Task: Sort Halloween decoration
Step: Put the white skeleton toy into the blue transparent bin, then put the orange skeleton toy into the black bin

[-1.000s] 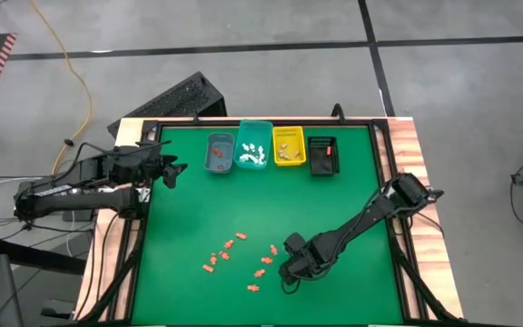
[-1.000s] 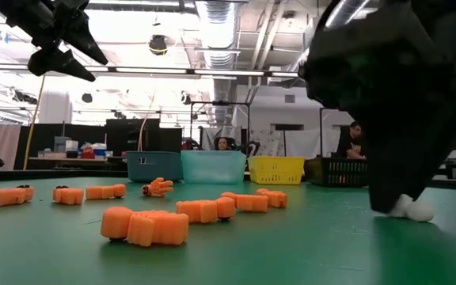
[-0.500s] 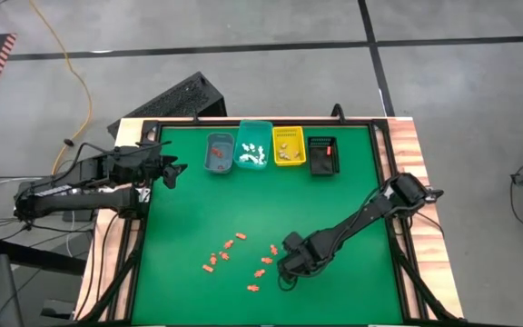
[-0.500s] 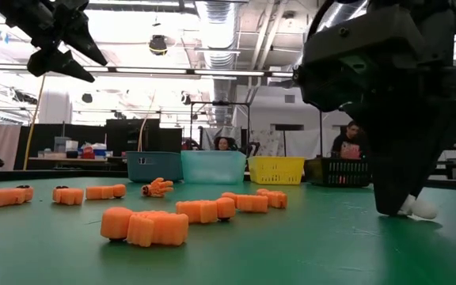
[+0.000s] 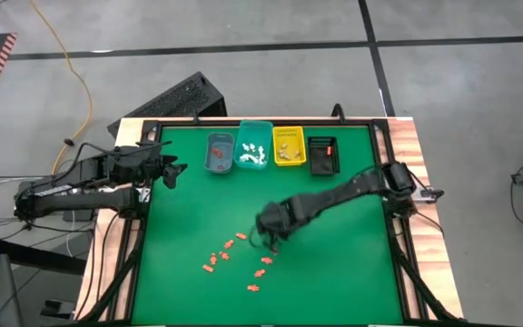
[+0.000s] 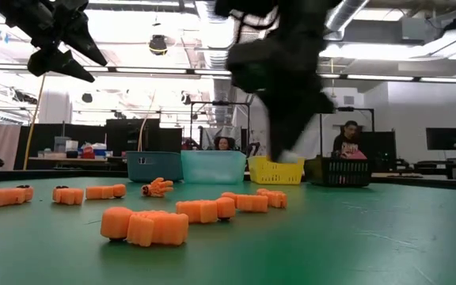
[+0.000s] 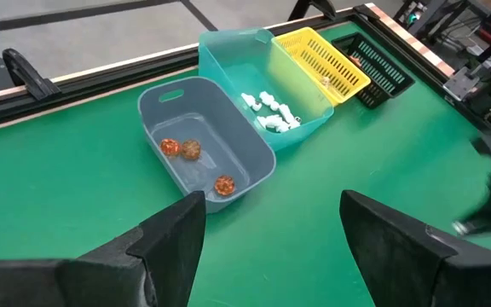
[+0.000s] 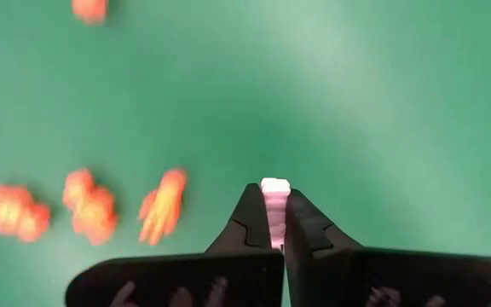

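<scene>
The white piece will be let go by my right gripper among the other white pieces in the teal bin [image 5: 253, 157]. The held piece is just beyond the orange ones.
Several orange Halloween decoration pieces [image 5: 225, 255] lie on the green mat at the table's near middle, and they also show in the low view [image 6: 145, 226]. My right gripper [image 5: 263, 236] hangs just beyond them, shut on a small white piece [image 8: 274, 189] that also shows in the low view [image 6: 290, 156]. My left gripper [image 5: 178, 171] waits open, raised over the mat's far left, its fingers [image 7: 173, 243] wide apart. White pieces [image 7: 271, 111] lie in the teal bin [image 5: 253, 143]. Three orange ones [image 7: 190, 153] lie in the blue-grey bin [image 5: 220, 154]. My right gripper pinches the white piece between its two fingertips [image 8: 250, 213]. The piece's end [image 8: 274, 183] sticks out past them. The fingers come from above and point down. The piece is lifted clear of the mat.
Four bins stand in a row at the mat's far edge: blue-grey, teal, yellow [image 5: 289, 145] and black [image 5: 323, 154]. A raised frame [image 5: 384, 173] borders the mat. Bare green mat [image 5: 334, 272] lies to the right of the orange pieces. People sit in the room behind the table.
My right gripper has shut on the white piece that lay on the mat at the near right. It has lifted it clear and carried it up, toward the table's left and far edge, to just beyond the orange pieces.
</scene>
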Action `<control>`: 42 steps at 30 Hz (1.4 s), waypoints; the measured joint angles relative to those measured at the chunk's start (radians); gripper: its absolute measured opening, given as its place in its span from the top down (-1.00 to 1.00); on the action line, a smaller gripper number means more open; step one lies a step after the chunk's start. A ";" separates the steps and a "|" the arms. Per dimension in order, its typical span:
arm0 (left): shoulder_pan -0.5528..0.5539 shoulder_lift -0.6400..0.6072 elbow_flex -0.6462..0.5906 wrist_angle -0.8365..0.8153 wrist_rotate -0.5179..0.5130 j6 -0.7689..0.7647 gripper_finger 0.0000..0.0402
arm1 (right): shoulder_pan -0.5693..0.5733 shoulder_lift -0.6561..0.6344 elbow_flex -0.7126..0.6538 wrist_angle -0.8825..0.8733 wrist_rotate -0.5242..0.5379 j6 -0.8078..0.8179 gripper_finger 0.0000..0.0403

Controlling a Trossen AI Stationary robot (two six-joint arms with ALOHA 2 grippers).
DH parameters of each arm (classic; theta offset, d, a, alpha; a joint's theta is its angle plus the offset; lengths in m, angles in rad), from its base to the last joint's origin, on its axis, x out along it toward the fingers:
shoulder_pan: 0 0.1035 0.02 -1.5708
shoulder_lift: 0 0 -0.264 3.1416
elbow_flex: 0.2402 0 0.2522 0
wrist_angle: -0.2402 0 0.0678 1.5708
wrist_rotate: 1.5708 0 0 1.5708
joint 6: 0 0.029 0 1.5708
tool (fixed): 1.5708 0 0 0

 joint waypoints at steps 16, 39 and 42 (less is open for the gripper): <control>0.000 0.000 0.000 0.000 0.000 0.015 -0.30 | -0.411 -0.001 0.135 0.390 0.081 -0.275 0.98; 0.000 0.000 0.000 0.000 -0.053 0.015 -0.30 | -0.556 0.004 0.136 0.404 0.038 -0.423 0.24; 0.000 0.000 0.000 0.000 -0.053 0.015 -0.30 | -0.532 0.004 0.136 0.382 0.000 -0.456 0.24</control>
